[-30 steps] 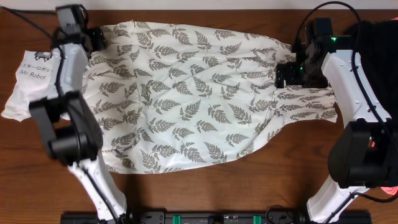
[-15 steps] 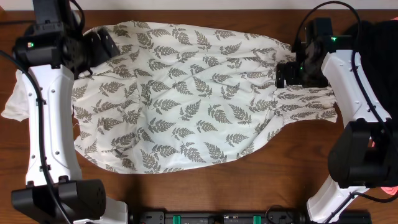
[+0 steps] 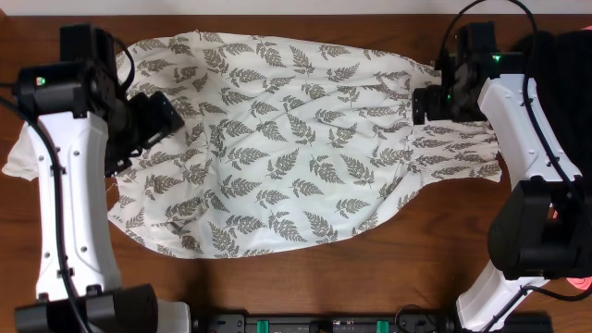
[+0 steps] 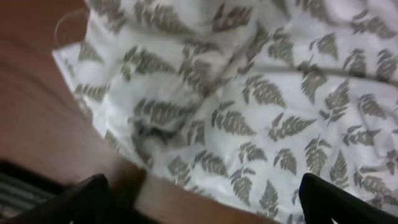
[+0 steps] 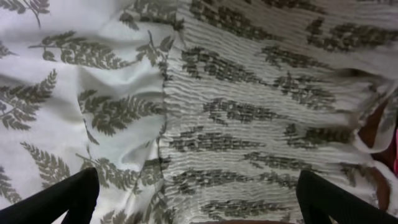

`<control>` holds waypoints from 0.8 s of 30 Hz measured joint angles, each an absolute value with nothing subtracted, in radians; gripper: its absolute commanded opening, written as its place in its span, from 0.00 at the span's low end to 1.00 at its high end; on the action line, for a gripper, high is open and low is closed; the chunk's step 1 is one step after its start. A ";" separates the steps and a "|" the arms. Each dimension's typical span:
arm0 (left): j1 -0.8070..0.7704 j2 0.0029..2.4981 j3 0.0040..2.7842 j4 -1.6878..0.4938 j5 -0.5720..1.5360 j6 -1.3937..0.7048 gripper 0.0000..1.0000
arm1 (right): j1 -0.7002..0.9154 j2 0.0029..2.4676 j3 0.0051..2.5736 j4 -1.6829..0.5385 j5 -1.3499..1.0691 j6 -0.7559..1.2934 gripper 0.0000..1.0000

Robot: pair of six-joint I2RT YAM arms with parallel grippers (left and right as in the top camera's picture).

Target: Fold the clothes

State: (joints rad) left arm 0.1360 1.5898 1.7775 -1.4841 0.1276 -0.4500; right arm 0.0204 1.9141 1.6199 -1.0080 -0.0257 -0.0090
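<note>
The near-side hem of the clothes (image 3: 174,254) (image 4: 148,164) is the place my left gripper should close on, toward the end that is beside the white cloth with the printed lettering.
The clothes (image 3: 296,148), a long white garment printed with grey fern leaves, lie spread flat across the wooden table. My left gripper (image 3: 159,117) hovers open over the garment's left edge. In the left wrist view its fingers (image 4: 81,199) frame the hem of the clothes (image 4: 261,93) and bare wood, with nothing between them. My right gripper (image 3: 428,100) stands open above the gathered, ribbed band at the right end. The right wrist view shows that band of the clothes (image 5: 249,93) under the open gripper (image 5: 199,211), untouched.
A white cloth with printed lettering pokes out at the far left, mostly hidden under my left arm. A black garment (image 3: 560,55) lies at the back right. Bare table (image 3: 370,287) runs along the front edge.
My left gripper has opened fully and moved from the garment's far left corner toward the front, now over the left edge. The right gripper has shifted slightly toward the back.
</note>
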 measured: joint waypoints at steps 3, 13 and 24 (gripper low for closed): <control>0.136 1.541 1.739 -1.491 0.126 -0.478 0.98 | 0.020 1.914 1.620 -1.000 -0.025 -0.009 0.99; 0.136 1.306 1.400 -1.439 0.078 -0.618 0.98 | 0.020 1.914 1.620 -0.995 -0.025 -0.009 0.99; 0.136 1.290 1.006 -1.142 0.029 -0.810 0.98 | 0.020 1.914 1.620 -0.994 -0.025 -0.011 0.99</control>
